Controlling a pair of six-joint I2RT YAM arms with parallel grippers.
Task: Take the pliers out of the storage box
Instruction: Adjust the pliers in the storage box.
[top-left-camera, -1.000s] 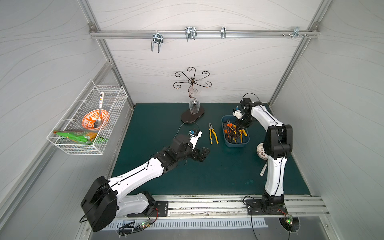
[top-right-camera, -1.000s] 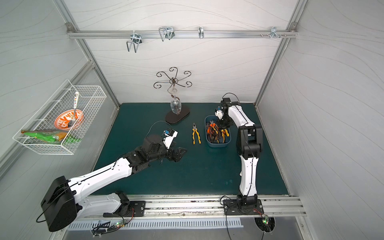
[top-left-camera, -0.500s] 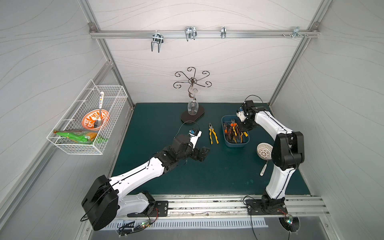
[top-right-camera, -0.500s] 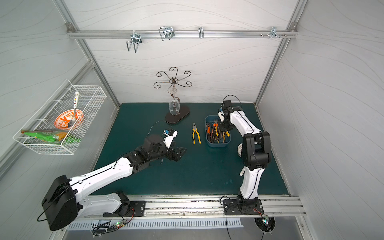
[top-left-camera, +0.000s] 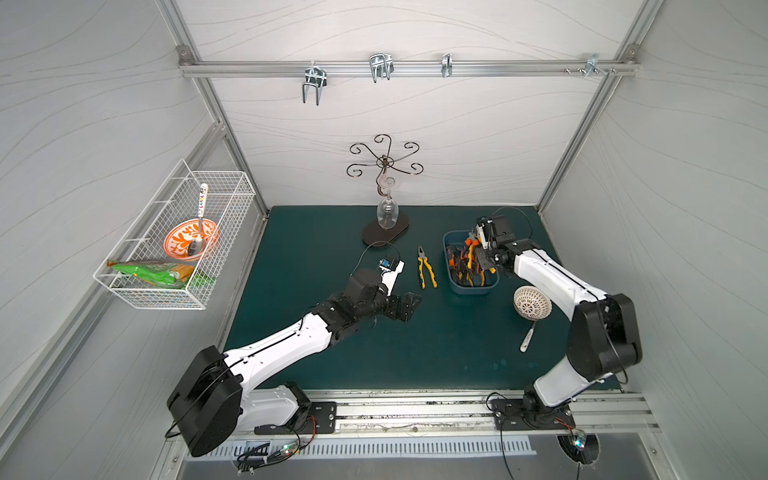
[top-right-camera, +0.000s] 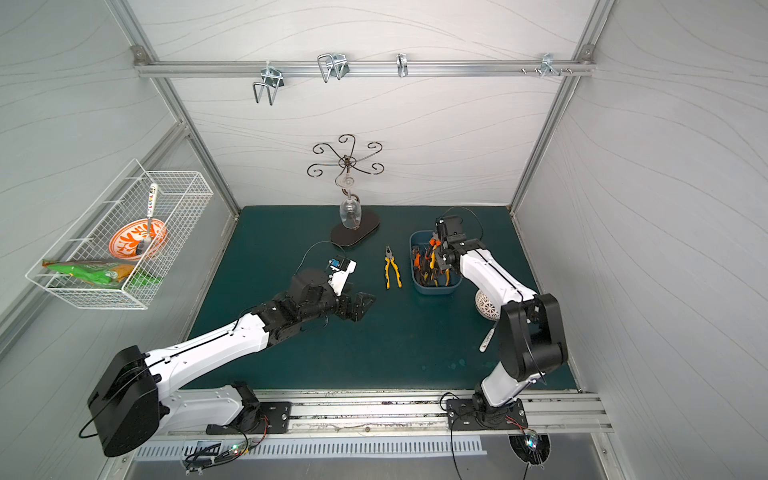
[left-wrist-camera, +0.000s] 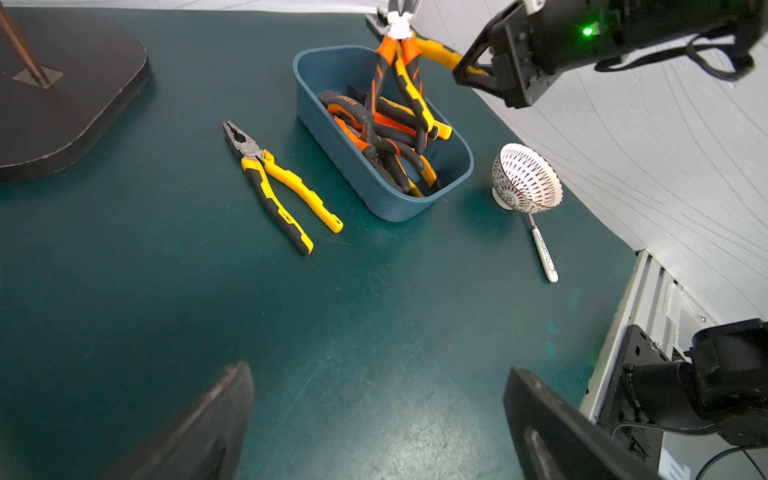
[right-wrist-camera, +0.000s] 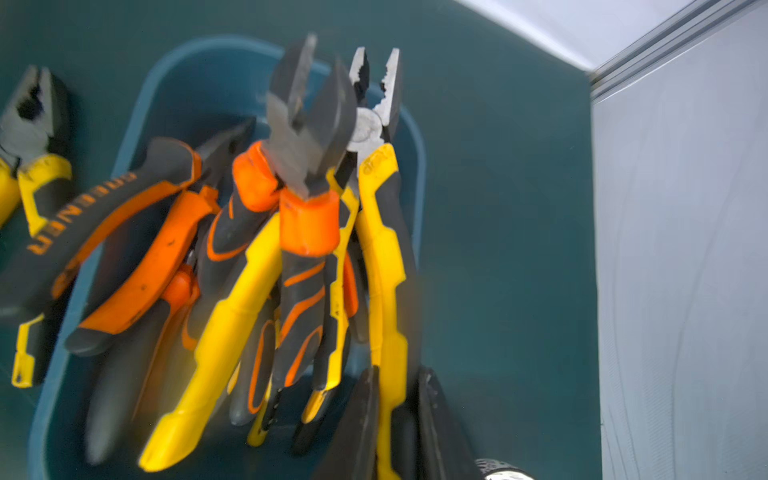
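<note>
The orange-and-black pair hangs tangled on the yellow-and-black pair, so next my right gripper lowers both into the box and regrasps one yellow handle (right-wrist-camera: 387, 280).
The blue storage box (top-left-camera: 473, 290) (top-right-camera: 434, 290) (left-wrist-camera: 374, 187) (right-wrist-camera: 224, 52) stands on the green mat and holds several pliers. My right gripper (top-left-camera: 484, 254) (top-right-camera: 444, 255) (right-wrist-camera: 392, 399) hangs over its right side, shut on one handle of a yellow-and-black pair of pliers (right-wrist-camera: 382, 249) (left-wrist-camera: 436, 50). That pair is raised with its metal head up. An orange-and-black pair (right-wrist-camera: 307, 224) (left-wrist-camera: 399, 75) hangs tangled against it, handles reaching down into the box. One yellow-and-black pair (top-left-camera: 426, 270) (top-right-camera: 392, 272) (left-wrist-camera: 282, 187) lies on the mat left of the box. My left gripper (top-left-camera: 409, 305) (top-right-camera: 361, 307) (left-wrist-camera: 378, 370) is open and empty, low over the mat.
A white patterned bowl (top-left-camera: 532, 302) (left-wrist-camera: 525, 178) and a white spoon (top-left-camera: 527, 338) (left-wrist-camera: 542, 249) lie right of the box. A wine-glass stand (top-left-camera: 384, 232) with a dark base is at the back. A wire basket (top-left-camera: 174, 249) hangs on the left wall.
The right arm's elbow has swung out toward the front right. Its gripper, still shut on the yellow-handled pliers, has shifted a little nearer over the box. The left arm has not moved.
</note>
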